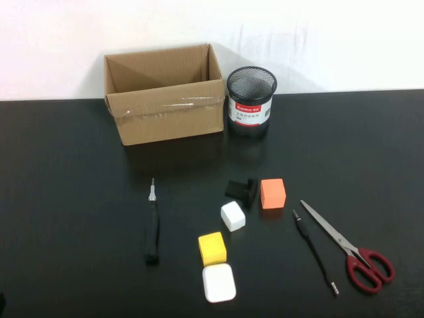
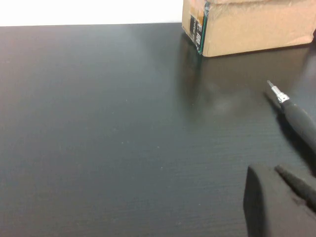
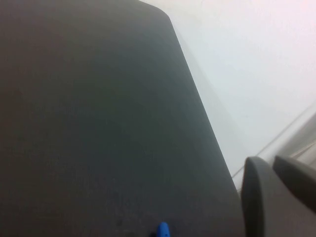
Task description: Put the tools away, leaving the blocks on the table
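Observation:
The red-handled scissors are next for my right gripper, which should move to them and close on the scissors' pivot (image 1: 350, 250), where the blades join the red handles.
On the black table (image 1: 66, 199) lie the tools: a black-handled screwdriver (image 1: 152, 228) left of centre, also in the left wrist view (image 2: 296, 116), a thin black probe (image 1: 315, 250), and red-handled scissors (image 1: 351, 252) at the right. The blocks sit between them: an orange cube (image 1: 272, 193), a white cube (image 1: 232, 216), a yellow cube (image 1: 212, 248) and a flat white rounded square (image 1: 218, 282). My left gripper (image 2: 266, 170) hangs shut and empty, low over the table short of the screwdriver. My right gripper (image 3: 269, 162) is shut and empty near the table's right edge. Only the tip of my left gripper shows in the high view.
An open cardboard box (image 1: 165, 99) stands at the back, its corner in the left wrist view (image 2: 247, 24). A black mesh cup (image 1: 251, 101) stands right of it. A small black piece (image 1: 241, 190) lies beside the orange cube. A blue speck (image 3: 163, 229) shows on the table.

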